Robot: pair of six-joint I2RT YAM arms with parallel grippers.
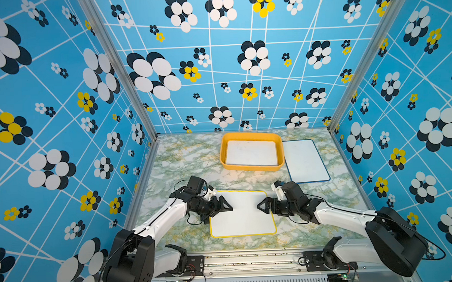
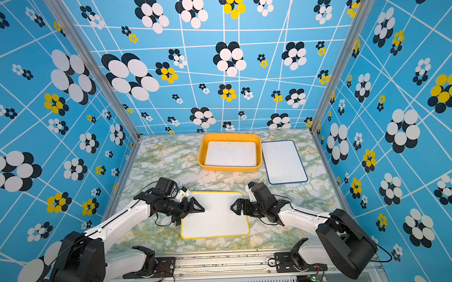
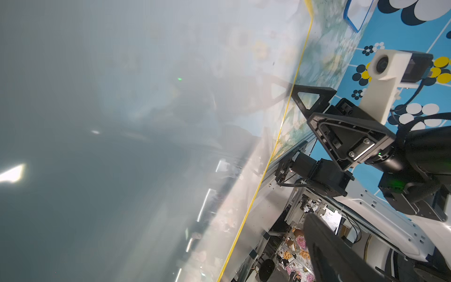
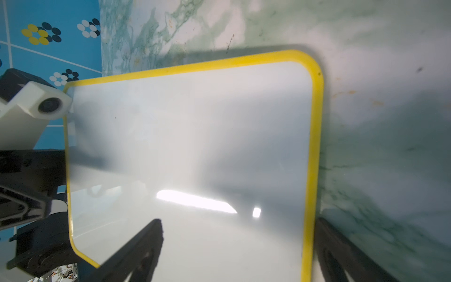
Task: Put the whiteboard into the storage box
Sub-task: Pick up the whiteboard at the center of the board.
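My left gripper is open around the whiteboard's left yellow edge (image 1: 210,228), with the board between its fingers; I need to close it next, then lift that side.
A yellow-framed whiteboard (image 1: 242,214) is tilted over the marble table at the front centre, its left end raised. My left gripper (image 1: 230,207) is at its left edge and my right gripper (image 1: 259,206) at its right edge. The right gripper's jaws stand open: one finger (image 4: 146,244) is over the white face, the other finger (image 4: 336,254) is beyond the yellow rim. In the left wrist view the board's glossy face (image 3: 122,146) fills most of the picture and a single finger (image 3: 329,256) stands well off to one side. The orange-yellow storage box (image 1: 252,168) sits at the back, with a white board (image 1: 251,153) lying flat inside.
A blue-framed whiteboard (image 1: 305,160) lies flat on the table right next to the storage box's right side. Patterned blue walls close in the table on the left, right and back. A metal rail (image 1: 251,261) carrying both arm bases runs along the front edge.
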